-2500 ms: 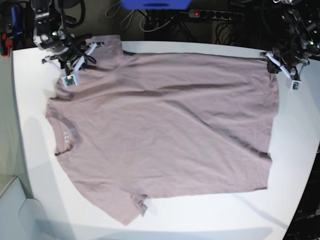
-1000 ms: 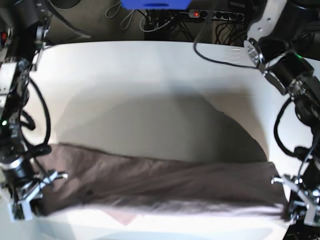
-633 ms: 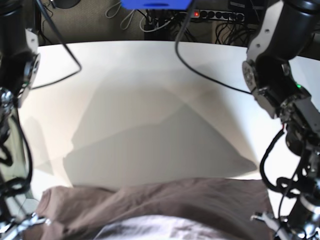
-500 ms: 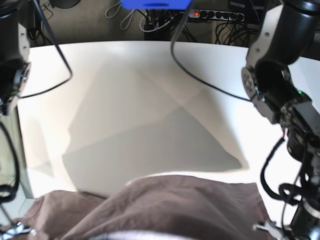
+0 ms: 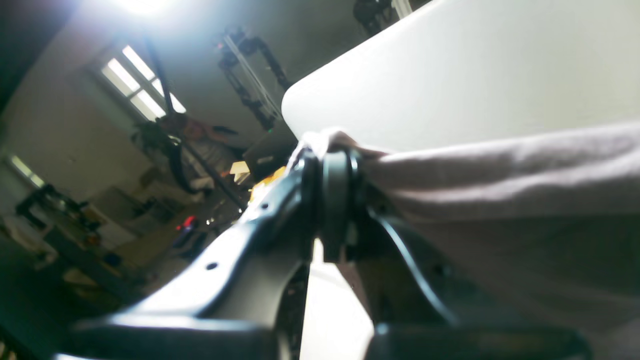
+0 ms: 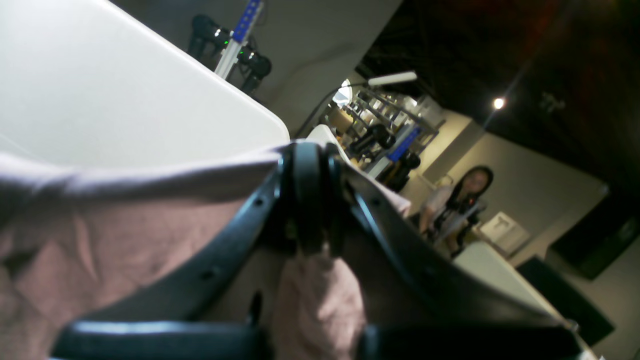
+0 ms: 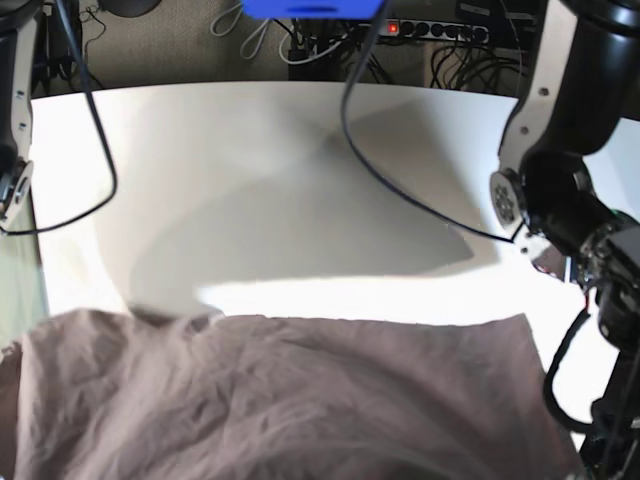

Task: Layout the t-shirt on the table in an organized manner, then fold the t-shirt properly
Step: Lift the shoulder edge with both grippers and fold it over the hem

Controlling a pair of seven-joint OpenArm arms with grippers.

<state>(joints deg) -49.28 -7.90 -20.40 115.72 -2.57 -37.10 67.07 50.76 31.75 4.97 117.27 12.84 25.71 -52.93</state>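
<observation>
The robot's left gripper will let go of the t-shirt's bunched edge on the white table's near part (image 7: pixel 472 378), just inside the black arm links.
The mauve-pink t-shirt (image 7: pixel 300 400) hangs spread across the bottom of the base view, close to the camera and in front of the white table (image 7: pixel 300 170). Both gripper tips are below that view's edge. In the left wrist view my left gripper (image 5: pixel 332 165) is shut on a bunched edge of the t-shirt (image 5: pixel 500 175), with the table (image 5: pixel 475 75) behind it. The right wrist view shows my right gripper (image 6: pixel 310 165) shut on another edge of the t-shirt (image 6: pixel 125 200); cloth drapes over and below the closed jaws, and the table (image 6: pixel 100 100) lies beyond.
My left arm's black links (image 7: pixel 560 190) stand over the table's right side, and part of the right arm (image 7: pixel 12 100) shows at the left edge. A power strip with cables (image 7: pixel 430 30) lies behind the far edge. A person (image 6: pixel 460 200) stands in the background.
The shirt was dragged off its flat spread toward the near edge and raised. In the last half second it has come up higher and spread wider across the base view.
</observation>
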